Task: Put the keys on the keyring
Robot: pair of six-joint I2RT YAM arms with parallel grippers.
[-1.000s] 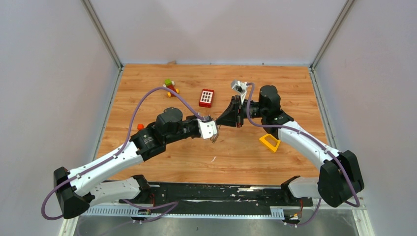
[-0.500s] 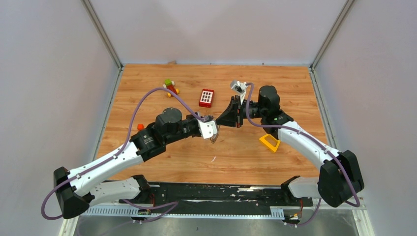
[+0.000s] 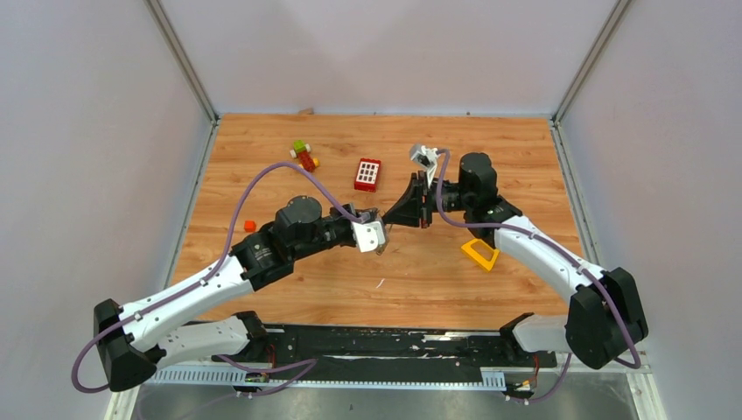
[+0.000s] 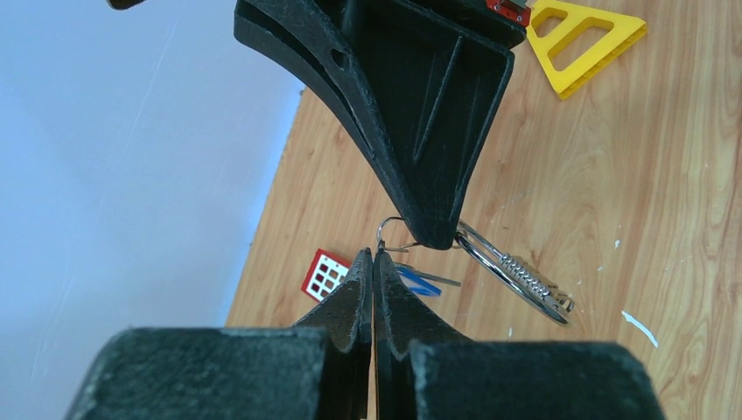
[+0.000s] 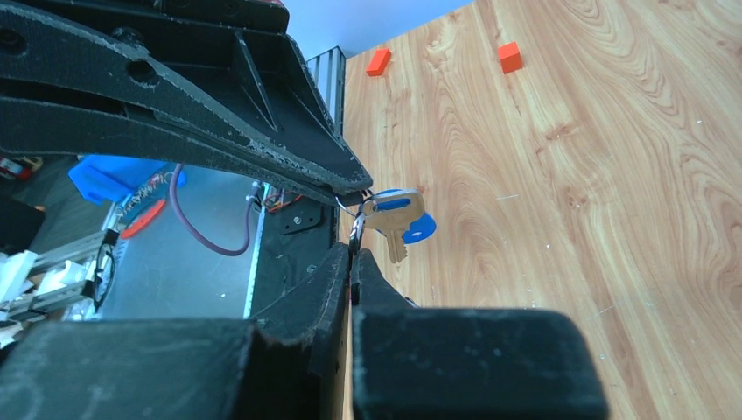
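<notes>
My left gripper holds the thin wire loop tight beside the tip of my right gripper. It should open and take the key with the blue tag (image 5: 419, 229).
My two grippers meet tip to tip above the middle of the table. My left gripper (image 3: 383, 231) (image 4: 374, 254) is shut on a thin wire loop (image 4: 389, 227) that carries the keys. A key with a blue tag (image 5: 398, 214) (image 4: 420, 281) hangs at its tip. My right gripper (image 3: 391, 220) (image 5: 354, 254) is shut on the keyring (image 4: 516, 271), a silver wire ring with a small spring. The ring hangs from the right fingertip (image 4: 433, 229) well above the wood. The exact joint between loop and ring is hidden behind the fingers.
A red brick (image 3: 368, 174) lies behind the grippers. A yellow triangular block (image 3: 479, 254) lies under the right forearm. A small toy figure (image 3: 304, 156) sits at the back left and a small orange block (image 3: 249, 226) at the left.
My left arm has shifted slightly towards the near left, its cable sagging lower. Both grippers stay shut and tip to tip. The right arm has barely moved.
</notes>
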